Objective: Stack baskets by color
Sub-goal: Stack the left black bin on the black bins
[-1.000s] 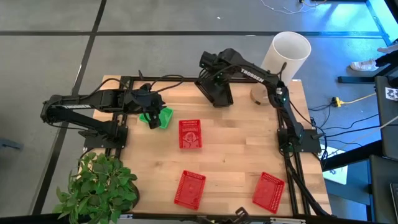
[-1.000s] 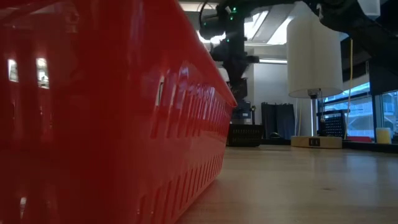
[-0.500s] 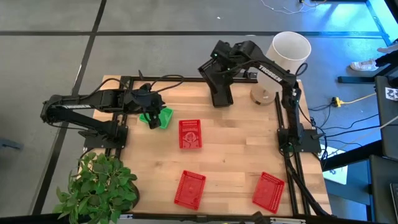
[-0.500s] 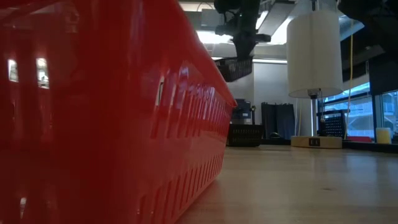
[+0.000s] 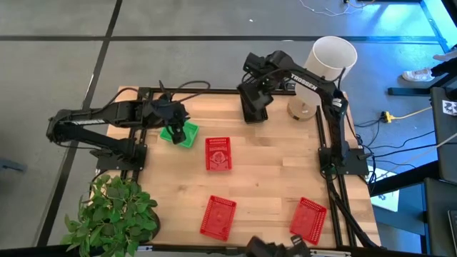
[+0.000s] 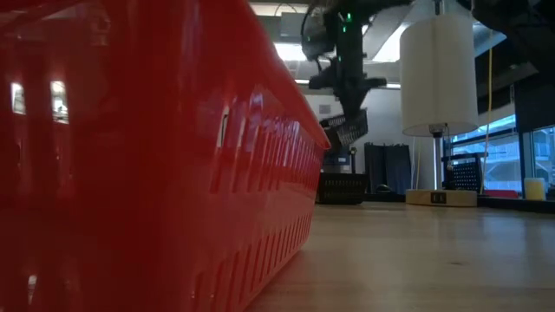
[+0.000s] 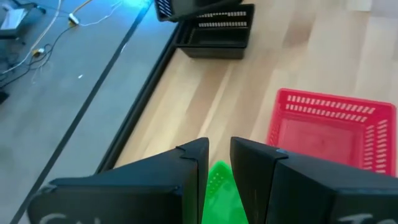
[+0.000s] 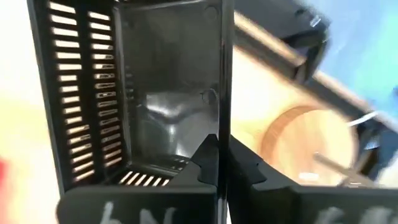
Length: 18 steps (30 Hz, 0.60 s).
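Observation:
Next, my right gripper sets the black basket down into the other black basket (image 5: 247,107), close to the far edge of the wood and right beside the base of the lamp. The black basket in my right gripper is still held in the air.
My right gripper (image 5: 255,91) is shut on a black basket (image 5: 255,108), held in the air near the table's far edge; the low view shows this basket (image 6: 347,130) tilted. Below it, more black baskets (image 7: 214,34) sit on the wood at the far edge. My left gripper (image 5: 173,127) is part open above a green basket (image 5: 180,134) at the table's far left. Three red baskets lie flat on their bottoms: one in the middle (image 5: 218,153), two near the front edge (image 5: 218,216) (image 5: 308,218). My left gripper holds nothing between its two fingers, which slant down toward the table's right. The green basket sits on the table below the fingers. My right gripper pinches one long wall of the black basket (image 8: 225,106), one finger inside and one outside. The fingers come from above, pointing down. The basket hangs tilted below them, clear of the table.
A tall white lamp shade (image 5: 333,58) on a round wooden base (image 5: 300,108) stands at the far right corner. A potted plant (image 5: 114,214) fills the near left corner. Bare wood lies between the red baskets (image 5: 271,171).
My right gripper has gone toward the table's right edge with the black basket, which has lifted clear of the black baskets on the table and now hangs tilted, my gripper slightly lower than half a second ago.

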Each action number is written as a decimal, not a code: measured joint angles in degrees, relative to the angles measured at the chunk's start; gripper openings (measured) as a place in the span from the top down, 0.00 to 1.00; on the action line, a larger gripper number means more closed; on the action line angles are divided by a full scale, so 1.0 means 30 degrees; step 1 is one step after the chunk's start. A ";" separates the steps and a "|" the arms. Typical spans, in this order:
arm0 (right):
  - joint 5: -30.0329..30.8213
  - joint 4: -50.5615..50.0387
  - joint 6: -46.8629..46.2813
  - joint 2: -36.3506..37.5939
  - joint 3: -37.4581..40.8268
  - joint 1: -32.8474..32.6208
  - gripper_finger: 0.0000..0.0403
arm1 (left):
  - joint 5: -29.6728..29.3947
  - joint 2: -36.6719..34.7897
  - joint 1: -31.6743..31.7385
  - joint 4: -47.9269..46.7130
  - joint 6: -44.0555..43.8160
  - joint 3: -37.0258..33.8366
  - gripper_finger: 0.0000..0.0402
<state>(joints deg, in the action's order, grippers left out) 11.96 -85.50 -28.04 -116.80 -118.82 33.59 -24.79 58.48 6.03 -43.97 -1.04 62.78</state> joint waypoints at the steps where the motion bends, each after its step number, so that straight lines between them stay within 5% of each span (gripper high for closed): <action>1: -0.0476 0.0517 -0.0012 -0.0006 0.0376 0.0233 0.99 | 0.0006 0.0000 0.0164 -0.0007 -0.0058 0.0000 0.86; 9: -0.3617 0.4104 -0.0586 0.0001 0.2910 0.1131 0.99 | 0.0006 0.0000 0.1142 -0.0004 -0.0116 0.0000 0.86; 18: -0.3947 0.4174 -0.2458 0.0001 0.4737 0.1125 0.99 | 0.0145 0.0000 0.2312 0.0146 0.0003 -0.0001 0.86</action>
<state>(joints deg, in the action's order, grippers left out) 0.12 -72.98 -35.41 -116.79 -104.61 36.97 -24.36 58.48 12.97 -43.53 -1.03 62.78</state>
